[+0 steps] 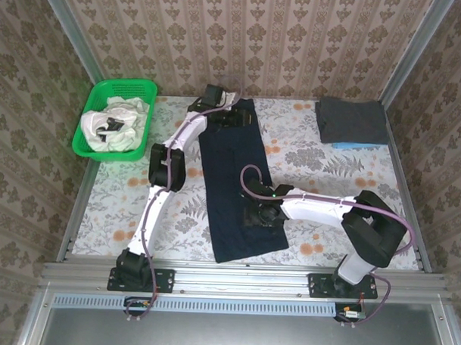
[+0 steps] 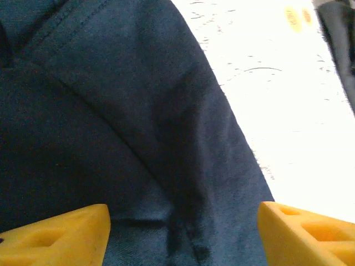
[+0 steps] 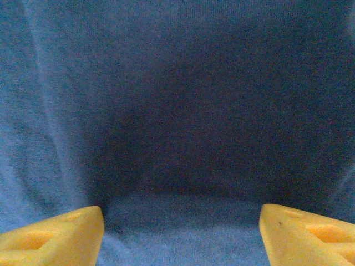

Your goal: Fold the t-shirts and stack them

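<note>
The navy t-shirt's near end is crooked, so next my right gripper takes the t-shirt's side edge (image 1: 284,237) there and straightens it with my left gripper before the next fold.
A large dark navy t-shirt (image 1: 234,180) lies flat on the table as a long narrow strip running from far to near. My left gripper (image 1: 231,118) hovers low over its far end, jaws open. In the left wrist view the yellow fingers (image 2: 55,235) stand wide apart over navy cloth (image 2: 111,138) with a seam and the shirt's edge. My right gripper (image 1: 258,216) sits over the strip's near end, also open. In the right wrist view its fingers (image 3: 305,235) straddle smooth navy cloth (image 3: 183,111), nothing pinched. A folded dark grey t-shirt (image 1: 352,118) lies on a light blue one (image 1: 353,145) at the back right.
A green lattice basket (image 1: 88,141) at the back left holds crumpled white t-shirts with black marks (image 1: 111,124). The floral table cover (image 1: 321,172) is bare between the navy strip and the folded stack. Metal rails and patterned walls enclose the table.
</note>
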